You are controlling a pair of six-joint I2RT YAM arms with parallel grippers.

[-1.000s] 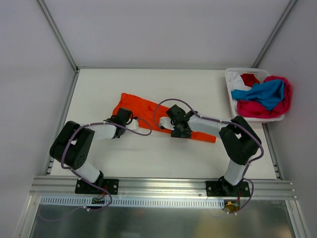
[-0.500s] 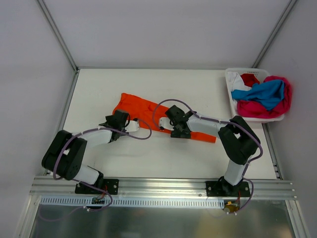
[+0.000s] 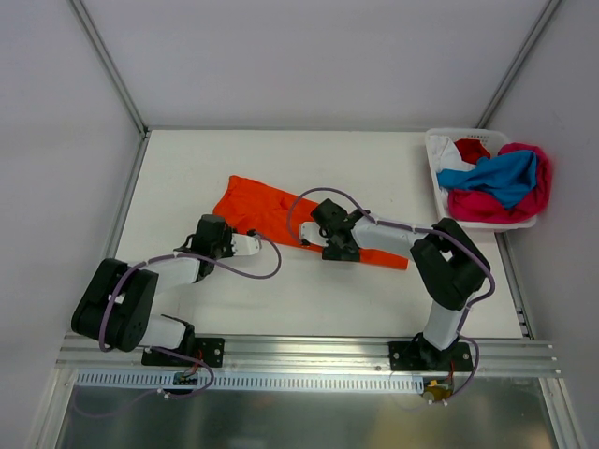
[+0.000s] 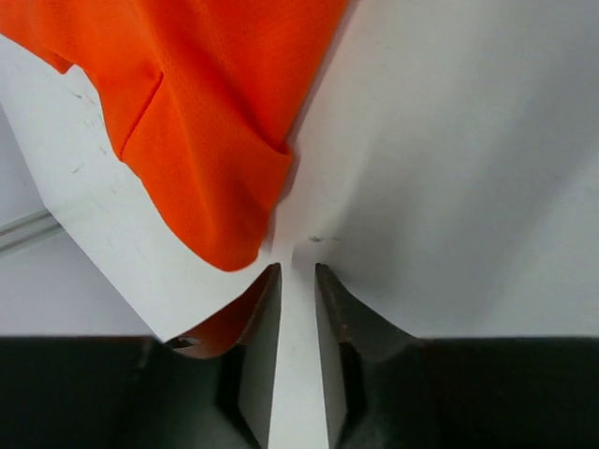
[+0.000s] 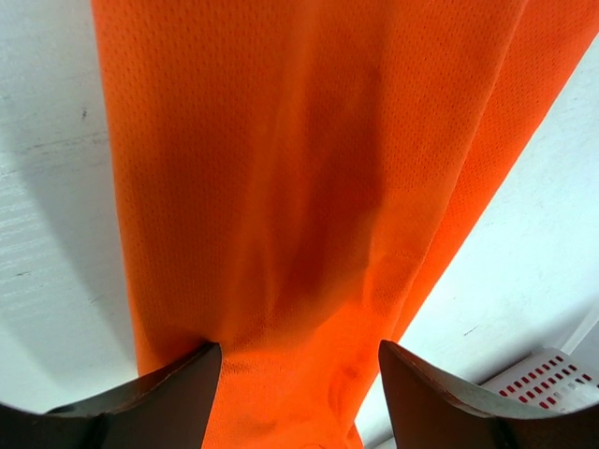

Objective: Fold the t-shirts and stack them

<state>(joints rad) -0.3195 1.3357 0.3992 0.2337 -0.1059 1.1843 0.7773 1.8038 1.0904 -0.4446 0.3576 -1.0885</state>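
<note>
My left gripper needs to open wider, move in and pinch the folded cloth [image 4: 223,206] before it pulls the t-shirt nearer, as the orange t-shirt's corner is just beyond its fingers.
An orange t-shirt [image 3: 265,208] lies as a long folded strip slanting across the middle of the table. My left gripper [image 3: 247,244] sits just off its near left edge. In the left wrist view the left gripper [image 4: 298,271] has a narrow gap with only bare table between its fingers, and a corner of the orange t-shirt [image 4: 206,112] lies just beyond the tips. My right gripper [image 3: 318,245] rests over the strip's middle. It stands wide open in the right wrist view, right gripper [image 5: 299,351], with the orange t-shirt [image 5: 299,187] spread flat under both fingers.
A white plastic basket [image 3: 436,173] stands at the back right, its corner also in the right wrist view as basket [image 5: 547,379]. It holds blue [image 3: 501,175], magenta [image 3: 487,206], red [image 3: 473,150] and white [image 3: 447,150] t-shirts. Metal frame rails border the table.
My left gripper has let go of the orange t-shirt's edge and drawn back towards the near left; its jaws opened, then narrowed. The right arm barely moved.
</note>
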